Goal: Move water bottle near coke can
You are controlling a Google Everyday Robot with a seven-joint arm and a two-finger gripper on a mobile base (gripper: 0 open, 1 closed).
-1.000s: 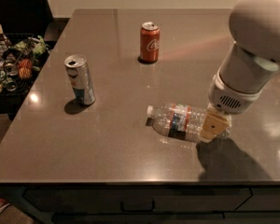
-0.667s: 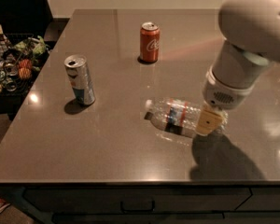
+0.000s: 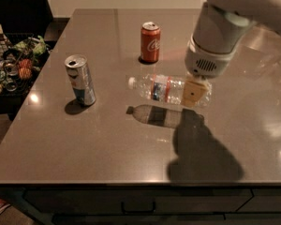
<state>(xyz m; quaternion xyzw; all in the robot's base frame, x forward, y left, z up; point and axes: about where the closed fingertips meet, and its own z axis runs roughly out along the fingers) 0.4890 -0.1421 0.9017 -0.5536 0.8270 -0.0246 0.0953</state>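
Observation:
I should release the water bottle on the brown table (image 3: pixel 161 63), close in front of the coke can's foot.
The water bottle (image 3: pixel 160 88) is a clear ribbed bottle with a white cap pointing left and a white, blue and red label. It hangs level above the table, and its shadow lies on the tabletop just below it. My gripper (image 3: pixel 195 93) comes down from the upper right and is shut on the bottle's base end; one tan finger (image 3: pixel 192 92) shows in front. The coke can (image 3: pixel 150 42), red with a silver top, stands upright on the table behind the bottle, a short way off its cap end.
A taller slim silver-and-blue can (image 3: pixel 80 80) stands upright to the left of the bottle. The brown table (image 3: pixel 84 144) has its front edge close to the camera. A dark basket of snack packs (image 3: pixel 9 64) sits beyond the table's left edge.
The gripper has lifted the water bottle off the table and carried it back and left, closer to the coke can. Both cans have stayed put.

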